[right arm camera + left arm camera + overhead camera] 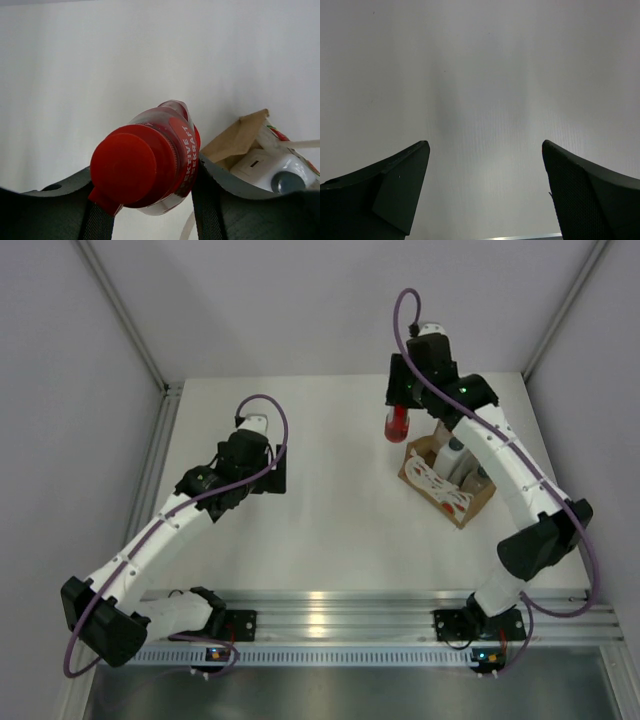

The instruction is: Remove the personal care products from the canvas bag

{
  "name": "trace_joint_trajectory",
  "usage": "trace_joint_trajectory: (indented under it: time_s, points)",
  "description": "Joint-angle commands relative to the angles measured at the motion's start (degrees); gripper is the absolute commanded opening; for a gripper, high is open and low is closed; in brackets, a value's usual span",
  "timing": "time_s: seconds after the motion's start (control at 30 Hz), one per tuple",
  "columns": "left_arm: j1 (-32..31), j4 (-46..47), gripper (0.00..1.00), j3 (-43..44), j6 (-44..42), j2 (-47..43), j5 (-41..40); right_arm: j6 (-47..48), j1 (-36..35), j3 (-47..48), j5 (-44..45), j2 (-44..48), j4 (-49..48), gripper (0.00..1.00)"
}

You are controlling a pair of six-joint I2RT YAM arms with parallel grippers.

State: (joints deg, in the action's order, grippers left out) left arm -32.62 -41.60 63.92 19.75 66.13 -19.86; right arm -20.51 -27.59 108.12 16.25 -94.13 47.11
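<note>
Next, my right gripper puts the red bottle down on the white table [334, 457] between the canvas bag and my left gripper.
My right gripper [400, 412] is shut on a red bottle [397, 424] with a red cap, held in the air just left of the canvas bag [428, 478]. In the right wrist view the red bottle [152, 155] sits squeezed between both fingers [220, 195], cap toward the camera. The tan canvas bag [239, 140] shows at the right with a white bottle [280, 172] inside. From above, white bottles [455, 455] stand in the bag behind its cream handle [432, 480]. My left gripper [270, 472] hangs open over bare table, nothing between its fingers [400, 185].
The white table [330, 510] is walled by grey panels at left, back and right. An aluminium rail [340, 605] runs along the near edge, by the arm bases.
</note>
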Motion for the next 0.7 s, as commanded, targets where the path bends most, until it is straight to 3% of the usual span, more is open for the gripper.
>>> trace_joint_trajectory:
  time_s: [0.0,0.37,0.67]
  points:
    - [-0.1,0.6,0.98,-0.1,-0.1,-1.8,-1.9,2.1,-3.3,-1.1,-1.6,0.0,-12.7,0.0]
    - [-0.2,0.6,0.98,-0.2,0.3,-2.9,-2.9,6.7,-9.5,-8.2,-5.0,-8.0,-32.7,0.0]
    - [-0.1,0.6,0.98,-0.2,0.3,-3.1,-2.7,7.9,-11.4,-3.9,-5.6,-18.2,-37.9,0.0]
